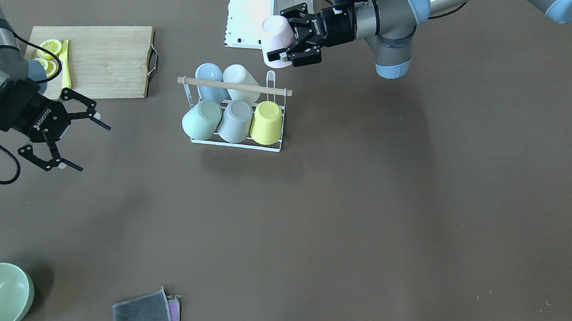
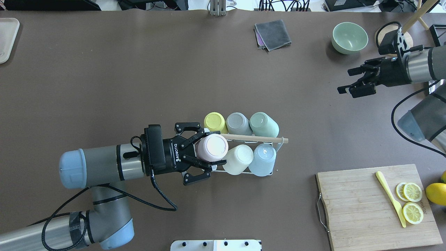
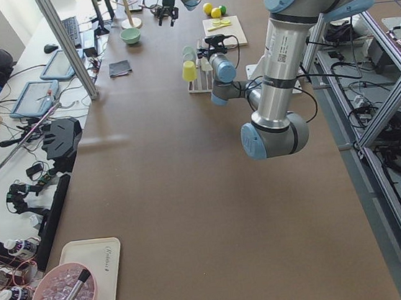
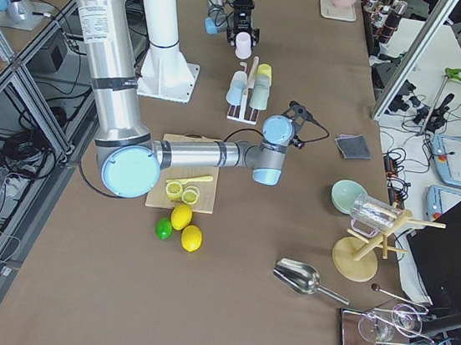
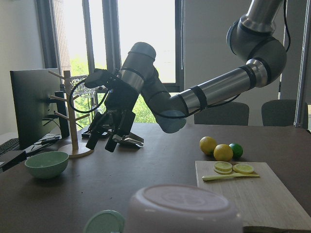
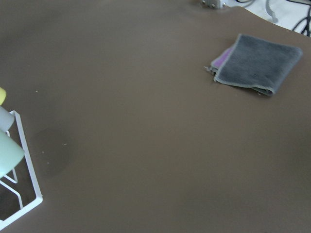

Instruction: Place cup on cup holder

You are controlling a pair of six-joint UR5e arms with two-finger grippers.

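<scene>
The pink cup, now held over the rack, will be let go by my left gripper on the cup holder's free corner (image 1: 268, 85) beside the cream cup.
The cup holder (image 1: 236, 145) is a white wire rack with a wooden rod handle (image 2: 254, 138), at the table's middle. It carries yellow (image 2: 215, 122), grey (image 2: 238, 123), mint (image 2: 263, 124), cream (image 2: 238, 159) and light blue (image 2: 263, 159) cups, all upside down. My left gripper (image 2: 214, 147) is shut on a pink cup (image 1: 277, 38), also upside down, over the rack's one free corner next to the cream cup. The pink cup's base fills the bottom of the left wrist view (image 5: 184, 208). My right gripper (image 1: 93, 148) is open and empty, far from the rack.
A wooden cutting board (image 2: 369, 205) holds lemon slices (image 2: 412, 191) and a yellow knife (image 2: 390, 198). A green bowl (image 2: 349, 37) and a folded grey cloth (image 2: 272, 34) lie at the near side. A white base plate (image 1: 256, 12) stands behind the rack.
</scene>
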